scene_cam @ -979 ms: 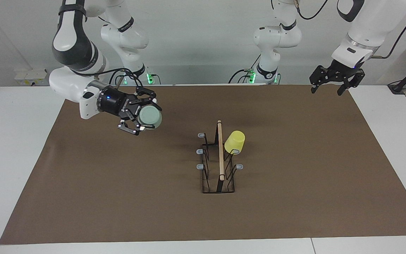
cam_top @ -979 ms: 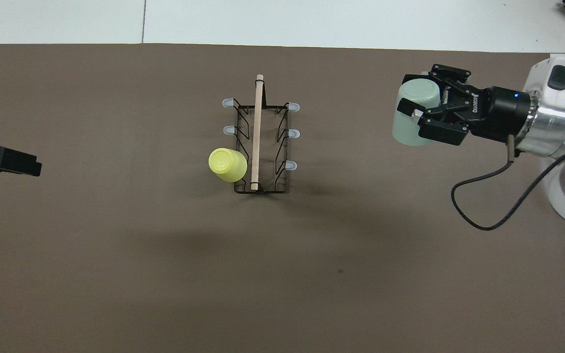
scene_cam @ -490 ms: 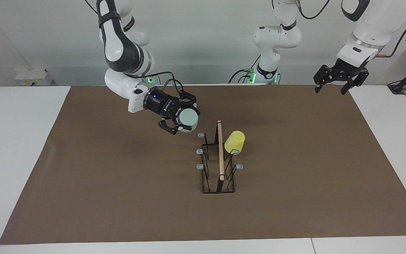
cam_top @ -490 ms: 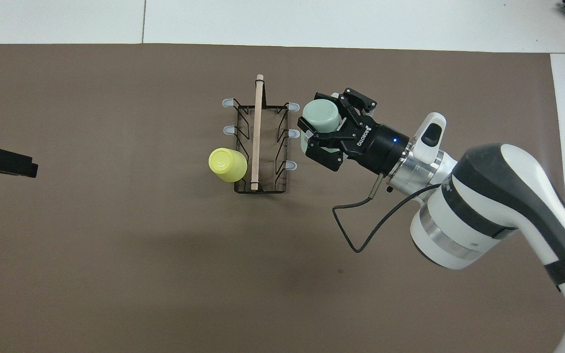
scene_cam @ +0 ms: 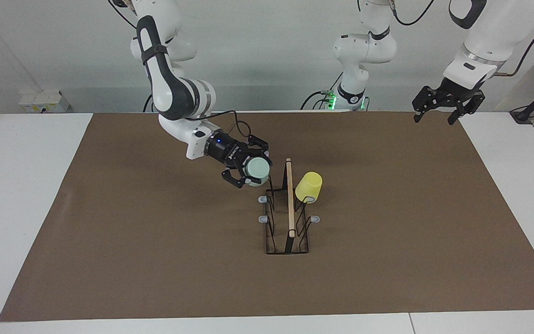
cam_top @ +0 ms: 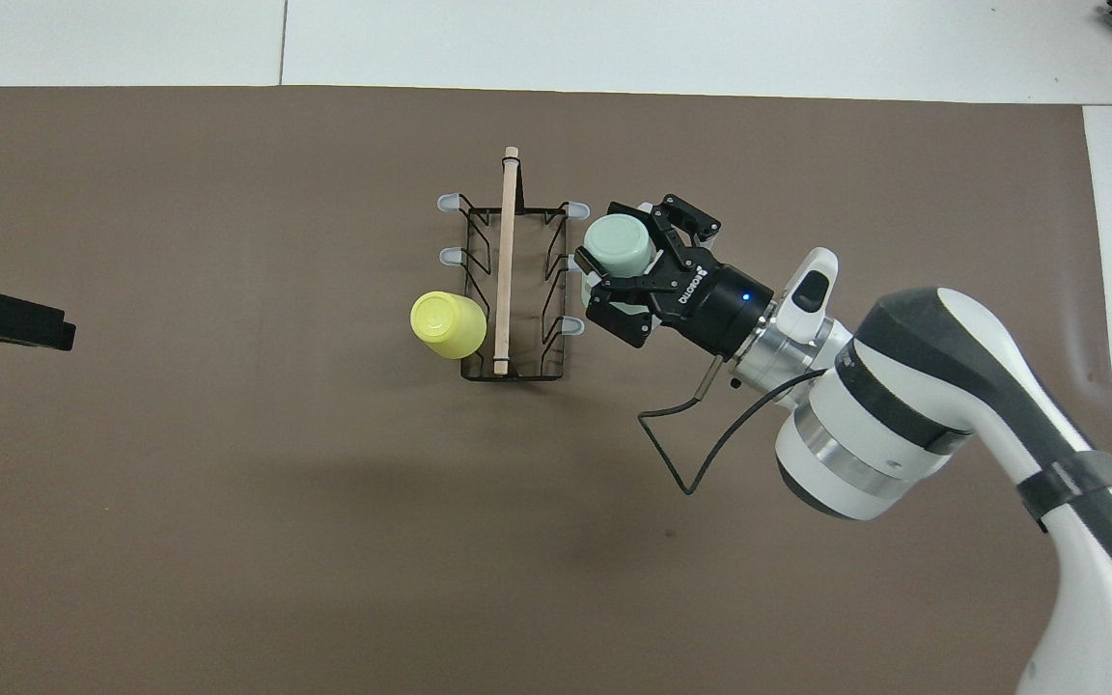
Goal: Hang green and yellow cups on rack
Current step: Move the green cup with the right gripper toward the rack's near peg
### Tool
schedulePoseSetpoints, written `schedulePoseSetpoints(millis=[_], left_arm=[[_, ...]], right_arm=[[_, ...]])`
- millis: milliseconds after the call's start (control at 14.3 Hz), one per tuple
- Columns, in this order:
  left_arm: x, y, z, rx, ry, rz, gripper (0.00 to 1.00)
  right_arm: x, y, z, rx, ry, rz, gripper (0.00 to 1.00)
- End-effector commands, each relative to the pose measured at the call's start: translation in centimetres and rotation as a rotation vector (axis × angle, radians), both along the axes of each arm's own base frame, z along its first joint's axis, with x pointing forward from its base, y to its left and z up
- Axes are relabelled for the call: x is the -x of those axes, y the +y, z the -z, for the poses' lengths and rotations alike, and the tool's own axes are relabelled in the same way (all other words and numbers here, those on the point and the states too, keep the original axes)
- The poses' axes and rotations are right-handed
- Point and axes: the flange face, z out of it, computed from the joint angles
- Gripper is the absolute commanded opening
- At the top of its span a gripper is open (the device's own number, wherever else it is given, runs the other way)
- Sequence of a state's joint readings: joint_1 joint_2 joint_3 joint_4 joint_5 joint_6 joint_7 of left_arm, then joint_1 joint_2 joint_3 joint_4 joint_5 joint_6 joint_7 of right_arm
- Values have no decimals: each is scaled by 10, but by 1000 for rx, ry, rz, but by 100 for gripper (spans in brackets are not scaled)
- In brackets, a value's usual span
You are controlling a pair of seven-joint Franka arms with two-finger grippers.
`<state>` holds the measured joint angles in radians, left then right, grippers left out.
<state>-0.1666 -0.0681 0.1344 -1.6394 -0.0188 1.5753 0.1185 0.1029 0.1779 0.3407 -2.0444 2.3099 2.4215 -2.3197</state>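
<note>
Next, I release the green cup from my right gripper on the rack's bare peg [cam_top: 564,318] straight across from the yellow cup.
The rack [scene_cam: 289,199] stands mid-table, its wooden bar pointing away from the robots; it also shows in the overhead view [cam_top: 506,261]. The yellow cup [scene_cam: 308,186] hangs upside down on a prong at the rack's side toward the left arm's end, also seen from overhead [cam_top: 447,323]. My right gripper [scene_cam: 250,172] is shut on the pale green cup [scene_cam: 257,169], tilted, right at the prongs on the rack's side toward the right arm's end. From overhead the green cup [cam_top: 617,244] in the right gripper [cam_top: 629,259] hides the middle prong. My left gripper [scene_cam: 434,118] waits, open and empty, over the mat's corner [cam_top: 6,319].
A brown mat [scene_cam: 155,255] covers most of the white table. Several grey-tipped prongs stand bare on the rack. The right arm's cable [cam_top: 701,454] loops under its wrist.
My right gripper has carried the green cup from the right arm's end of the table across to the rack's prongs. The left gripper has barely moved. The yellow cup and rack stayed still.
</note>
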Motion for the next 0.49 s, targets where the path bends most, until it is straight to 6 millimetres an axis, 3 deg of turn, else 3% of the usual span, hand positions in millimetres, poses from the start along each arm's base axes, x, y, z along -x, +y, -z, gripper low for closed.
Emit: schedulePoseSetpoints(millis=[0, 210, 420], left_arm=[[5, -1, 0, -15, 7, -8, 100], [5, -1, 0, -15, 7, -9, 100], [5, -1, 0, -15, 6, -8, 100]], right_arm=[[6, 11, 7, 2, -14, 34, 0], [9, 28, 36, -20, -31, 55, 0], [9, 30, 54, 0, -36, 56, 0]])
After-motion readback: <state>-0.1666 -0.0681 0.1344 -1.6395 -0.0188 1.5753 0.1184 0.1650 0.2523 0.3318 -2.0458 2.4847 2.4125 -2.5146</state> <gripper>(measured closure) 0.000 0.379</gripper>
